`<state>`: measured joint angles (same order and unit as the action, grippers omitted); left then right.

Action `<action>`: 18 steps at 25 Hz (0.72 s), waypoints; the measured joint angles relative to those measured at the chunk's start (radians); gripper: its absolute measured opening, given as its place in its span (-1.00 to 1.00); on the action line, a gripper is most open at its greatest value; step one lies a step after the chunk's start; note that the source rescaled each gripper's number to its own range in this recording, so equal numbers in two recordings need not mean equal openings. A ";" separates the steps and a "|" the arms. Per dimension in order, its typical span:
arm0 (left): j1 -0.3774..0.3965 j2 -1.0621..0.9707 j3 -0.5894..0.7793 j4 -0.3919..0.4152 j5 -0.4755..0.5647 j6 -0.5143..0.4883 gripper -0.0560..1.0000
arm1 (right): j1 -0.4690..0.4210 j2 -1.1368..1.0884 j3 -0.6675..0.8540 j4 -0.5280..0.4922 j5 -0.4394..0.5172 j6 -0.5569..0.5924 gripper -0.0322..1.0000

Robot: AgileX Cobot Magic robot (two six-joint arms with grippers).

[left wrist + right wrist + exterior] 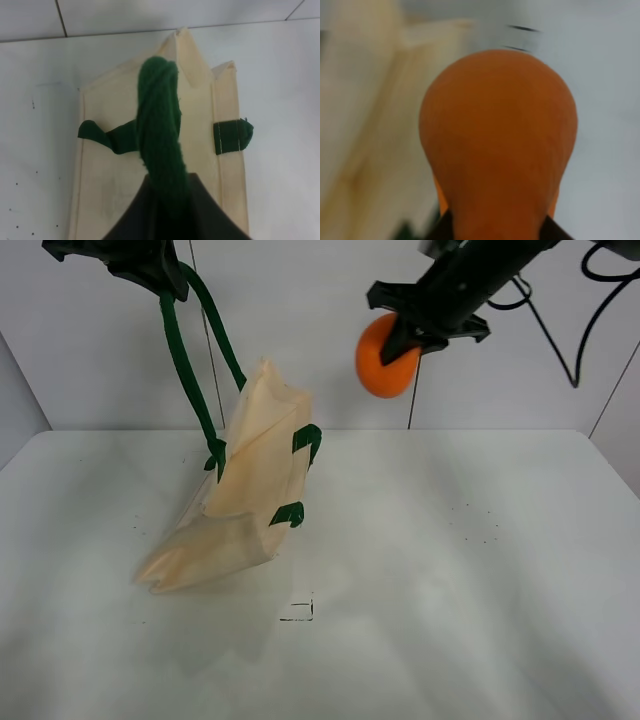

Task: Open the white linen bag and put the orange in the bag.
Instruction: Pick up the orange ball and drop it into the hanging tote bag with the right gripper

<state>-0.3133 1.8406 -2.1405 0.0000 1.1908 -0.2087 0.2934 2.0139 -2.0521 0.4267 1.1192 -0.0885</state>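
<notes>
The robot's right gripper should release the orange, now held in the air up and to the right of the bag's top, between the raised side and low flap (242, 511) of the beige linen bag.
The beige linen bag (250, 485) hangs tilted from one dark green strap handle (185, 360), its lower end resting on the table. My left gripper (150, 265) is shut on that handle high at the upper left; the left wrist view shows the handle (159, 130) running from the jaws down to the bag (200, 100). My right gripper (408, 335) is shut on the orange (385, 358) and holds it in the air, up and to the right of the bag's top. The orange (497, 135) fills the right wrist view, with the bag (365, 100) blurred beside it.
The white table (450, 570) spreads under both arms. A small dark mark (298, 612) lies on it in front of the bag. A grey wall stands behind, and cables (560, 330) hang at the upper right.
</notes>
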 joint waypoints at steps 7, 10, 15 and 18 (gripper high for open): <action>0.000 0.000 0.000 0.000 0.000 0.000 -0.89 | 0.202 0.098 -0.001 0.033 -0.106 0.061 -0.92; 0.000 0.000 0.000 0.000 0.000 0.000 -0.89 | 0.233 0.166 -0.001 0.039 -0.132 0.081 -0.92; 0.000 0.000 0.000 0.000 0.000 0.000 -0.89 | 0.244 0.261 -0.001 0.118 -0.185 0.077 -0.92; 0.000 0.000 0.000 0.000 0.000 0.000 -0.89 | 0.244 0.291 -0.001 0.130 -0.210 0.075 -0.92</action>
<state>-0.3133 1.8406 -2.1405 0.0000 1.1908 -0.2087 0.5372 2.3045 -2.0534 0.5567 0.9088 -0.0135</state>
